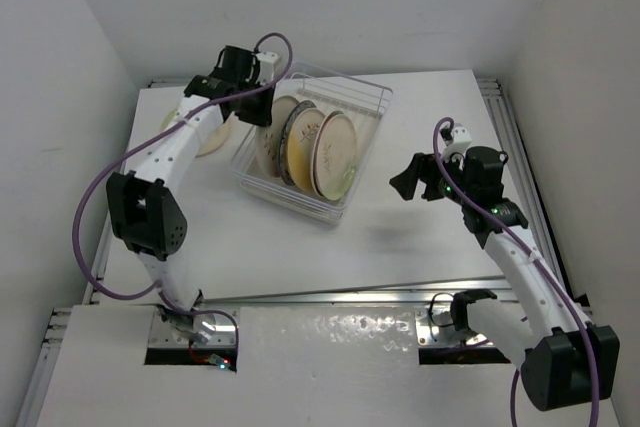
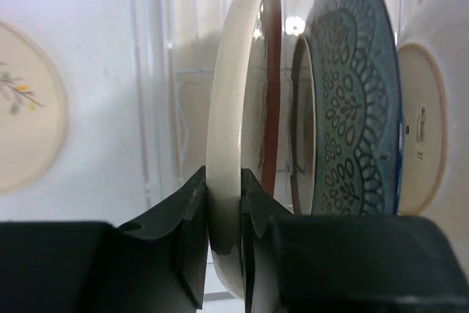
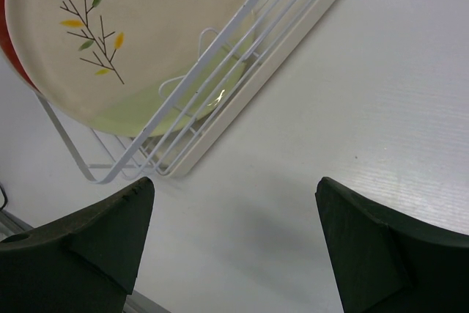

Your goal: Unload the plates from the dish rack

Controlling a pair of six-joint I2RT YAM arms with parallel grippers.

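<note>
The robot's left gripper should release the cream plate with the red inner side on top of the flat sprig plate (image 1: pixel 197 127).
The clear dish rack (image 1: pixel 357 97) sits at the table's middle back with several plates standing on edge. My left gripper (image 1: pixel 262 110) is shut on the rim of the leftmost one, a cream plate with a pink-red section on one side of its face (image 2: pixel 238 108); its fingers (image 2: pixel 187 218) pinch the rim from both sides. Beside it stand a blue-and-white patterned plate (image 2: pixel 359 108) and more cream plates (image 2: pixel 432 115). Another cream sprig plate (image 1: pixel 212 139) lies flat on the table left of the rack. My right gripper (image 1: pixel 408 184) is open and empty, right of the rack; the sprig plate (image 3: pixel 124 34) and rack wires (image 3: pixel 212 56) show ahead of it.
White walls enclose the table on the left, back and right. The left arm reaches over the flat plate and hides part of it. Metal rails run along the table's near and right edges (image 1: pixel 520 177).
</note>
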